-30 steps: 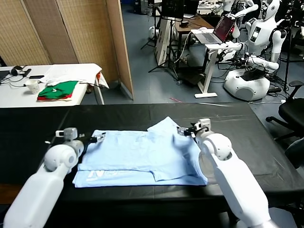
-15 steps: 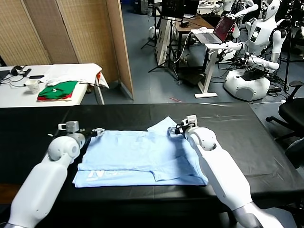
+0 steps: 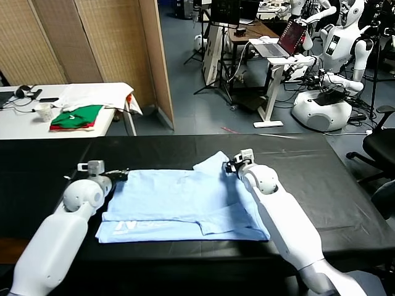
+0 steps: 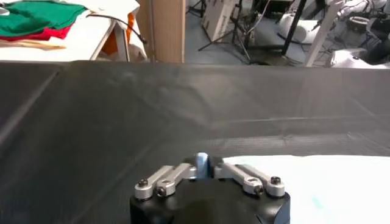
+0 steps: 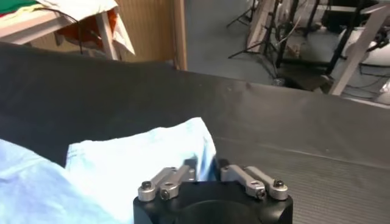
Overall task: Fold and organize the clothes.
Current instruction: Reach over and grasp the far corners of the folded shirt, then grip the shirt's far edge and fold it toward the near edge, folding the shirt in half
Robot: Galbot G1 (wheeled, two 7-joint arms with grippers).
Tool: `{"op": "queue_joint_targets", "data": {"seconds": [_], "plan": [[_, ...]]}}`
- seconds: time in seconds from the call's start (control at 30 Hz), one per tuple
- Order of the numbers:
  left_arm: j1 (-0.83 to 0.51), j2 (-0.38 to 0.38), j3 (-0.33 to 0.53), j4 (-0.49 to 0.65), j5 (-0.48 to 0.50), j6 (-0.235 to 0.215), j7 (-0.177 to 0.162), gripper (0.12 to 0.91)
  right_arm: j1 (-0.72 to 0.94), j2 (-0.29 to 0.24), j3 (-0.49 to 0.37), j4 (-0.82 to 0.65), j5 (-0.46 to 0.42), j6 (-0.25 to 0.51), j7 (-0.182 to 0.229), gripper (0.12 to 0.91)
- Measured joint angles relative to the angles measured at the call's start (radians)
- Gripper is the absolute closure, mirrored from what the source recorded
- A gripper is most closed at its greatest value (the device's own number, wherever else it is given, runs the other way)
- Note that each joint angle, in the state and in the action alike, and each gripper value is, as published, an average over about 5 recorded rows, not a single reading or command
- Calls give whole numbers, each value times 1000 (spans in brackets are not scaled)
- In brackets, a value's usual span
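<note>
I will use my left gripper to release the T-shirt's far corner on the shirt's side edge (image 3: 112,213), just behind the white lettering.
The clothes are one pale blue T-shirt (image 3: 185,200) lying partly folded on the black table (image 3: 302,154), with white lettering near its front left corner. My left gripper (image 3: 120,174) sits at the shirt's far left corner and is shut on a pinch of blue fabric (image 4: 202,163). At the far right sleeve, my right gripper (image 3: 229,165) is shut on the sleeve's edge (image 5: 204,159). In the right wrist view the sleeve (image 5: 140,164) spreads out beside the closed fingers. The shirt (image 4: 317,182) shows as a pale sheet in the left wrist view.
A white side table (image 3: 18,123) at the far left carries folded green-and-red garments (image 3: 75,117) and a white cloth (image 3: 92,94). A wooden screen (image 3: 92,43) stands behind it. Other robots (image 3: 336,55), a laptop stand (image 3: 281,58) and an office chair (image 3: 379,145) are beyond the table, right.
Both grippers went from open to shut, each closing on an edge of the shirt. The right gripper moved left onto the sleeve; the left gripper settled at the far left corner.
</note>
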Motion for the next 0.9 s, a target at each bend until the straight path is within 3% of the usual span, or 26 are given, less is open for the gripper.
{"op": "queue_joint_targets", "data": {"seconds": [0.17, 0.37, 0.7, 0.9], "plan": [[14, 13, -17, -31, -4, -2, -6, 884, -45, -26, 17, 78, -48, 91, -21, 885], [78, 47, -52, -116, -2, -2, -8, 884, -133, -69, 51, 219, -54, 112, -17, 885], [230, 104, -127, -279, 0, 7, -18, 884, -336, -159, 130, 528, -49, 14, 21, 885], [316, 121, -168, -363, 60, 5, -19, 884, -472, -199, 161, 662, -57, -29, 46, 885]]}}
